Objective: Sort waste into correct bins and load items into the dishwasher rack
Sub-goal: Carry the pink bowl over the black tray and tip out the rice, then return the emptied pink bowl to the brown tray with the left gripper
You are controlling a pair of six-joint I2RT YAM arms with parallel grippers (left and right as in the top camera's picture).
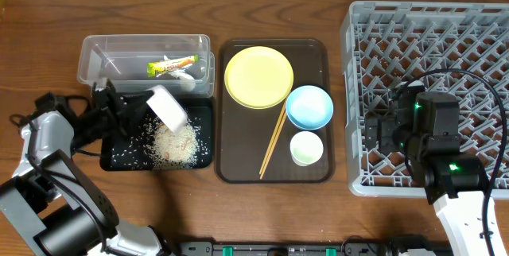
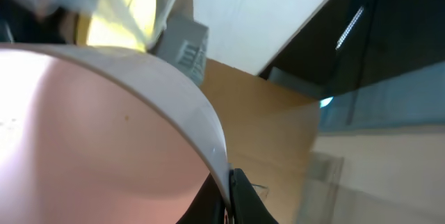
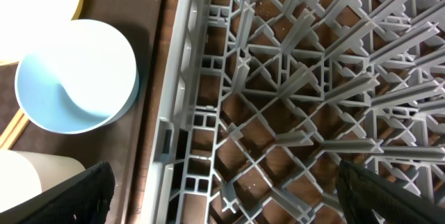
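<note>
The robot's left gripper will set the white bowl, now tipped over the black tray, down on the brown tray (image 1: 253, 136) next to the chopsticks, just below the yellow plate.
My left gripper (image 1: 141, 105) is shut on the rim of the white bowl (image 1: 169, 106) and holds it tipped over the black tray (image 1: 119, 157), where loose rice (image 1: 173, 146) lies in a pile. In the left wrist view the bowl (image 2: 90, 133) fills the lower left of the frame, its rim pinched between the fingers (image 2: 228, 197). The wrapper (image 1: 171, 66) and crumpled paper (image 1: 186, 80) lie in the clear container (image 1: 95, 53). The yellow plate (image 1: 258, 76), blue bowl (image 1: 309, 106), cup (image 1: 306, 148) and chopsticks (image 1: 274, 143) rest on the brown tray. My right gripper (image 1: 375, 133) is open and empty over the grey rack's (image 1: 445, 25) left edge.
The brown serving tray (image 1: 322, 49) sits between the bins and the rack. The right wrist view shows the open fingers (image 3: 222, 200) straddling the rack wall (image 3: 174, 78), with the blue bowl (image 3: 73, 78) and the cup (image 3: 28, 182) to the left.
</note>
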